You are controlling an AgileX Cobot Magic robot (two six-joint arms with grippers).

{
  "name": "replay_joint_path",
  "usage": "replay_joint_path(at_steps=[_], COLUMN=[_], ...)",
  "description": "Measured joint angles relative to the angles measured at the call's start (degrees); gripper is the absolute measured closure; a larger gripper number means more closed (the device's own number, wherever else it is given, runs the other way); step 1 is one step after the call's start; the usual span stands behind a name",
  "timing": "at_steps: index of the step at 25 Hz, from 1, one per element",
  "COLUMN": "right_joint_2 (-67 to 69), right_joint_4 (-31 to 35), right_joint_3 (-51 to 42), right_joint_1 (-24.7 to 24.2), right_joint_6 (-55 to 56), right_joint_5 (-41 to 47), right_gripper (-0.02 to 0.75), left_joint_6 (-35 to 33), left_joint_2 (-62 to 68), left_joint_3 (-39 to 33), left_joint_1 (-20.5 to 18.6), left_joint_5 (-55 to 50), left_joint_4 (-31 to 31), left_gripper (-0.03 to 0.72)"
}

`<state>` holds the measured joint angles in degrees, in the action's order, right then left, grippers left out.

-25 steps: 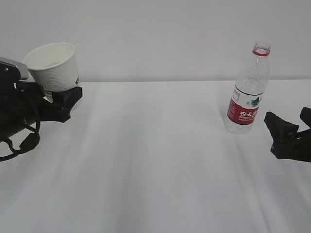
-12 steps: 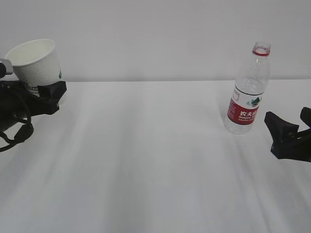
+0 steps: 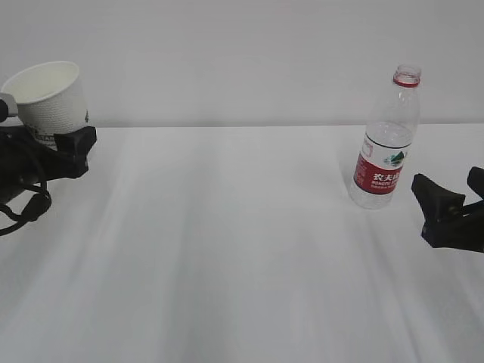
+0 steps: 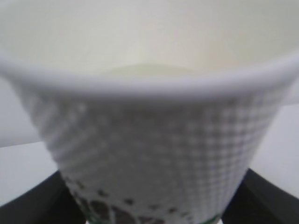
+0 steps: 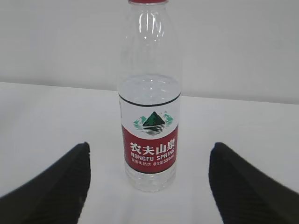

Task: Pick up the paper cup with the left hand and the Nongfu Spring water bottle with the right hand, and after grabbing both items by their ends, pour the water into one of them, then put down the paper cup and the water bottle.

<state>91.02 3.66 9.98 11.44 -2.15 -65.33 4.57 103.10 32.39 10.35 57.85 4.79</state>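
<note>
My left fingers will release the paper cup on the table (image 3: 88, 183) just below them, across from the bottle.
The white paper cup (image 3: 50, 102) hangs above the table at the far left, tilted, with my left gripper (image 3: 57, 144) shut on its lower part. In the left wrist view the cup (image 4: 154, 140) fills the frame, and black fingers (image 4: 268, 198) show at both bottom corners. The Nongfu Spring water bottle (image 3: 388, 144) stands upright and capless on the table at the right. My right gripper (image 3: 454, 204) is open, low and just right of the bottle, apart from it. In the right wrist view the bottle (image 5: 149, 116) stands ahead, between the spread fingers (image 5: 60, 186).
A white table (image 3: 242, 249) spreads between the two arms, with a plain white wall behind it.
My left gripper has carried the cup to the left, towards the frame's edge, and the cup is still tilted. The right gripper and the bottle have not moved.
</note>
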Motion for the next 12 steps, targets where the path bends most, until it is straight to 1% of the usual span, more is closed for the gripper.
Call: replay_joint_path(at_steps=[6, 12], right_joint_2=[0.0, 0.0], right_joint_4=[0.0, -0.1], right_joint_3=[0.0, 0.0], right_joint_1=[0.0, 0.0], right_joint_6=[0.0, 0.0], right_joint_5=[0.0, 0.0], right_gripper=[0.145, 0.145], left_joint_6=[0.0, -0.2], left_joint_2=[3.8, 7.0], left_joint_3=[0.0, 0.0], left_joint_1=[0.0, 0.0], left_joint_5=[2.6, 4.9], left_joint_4=[-0.4, -3.2], left_gripper=[0.141, 0.141])
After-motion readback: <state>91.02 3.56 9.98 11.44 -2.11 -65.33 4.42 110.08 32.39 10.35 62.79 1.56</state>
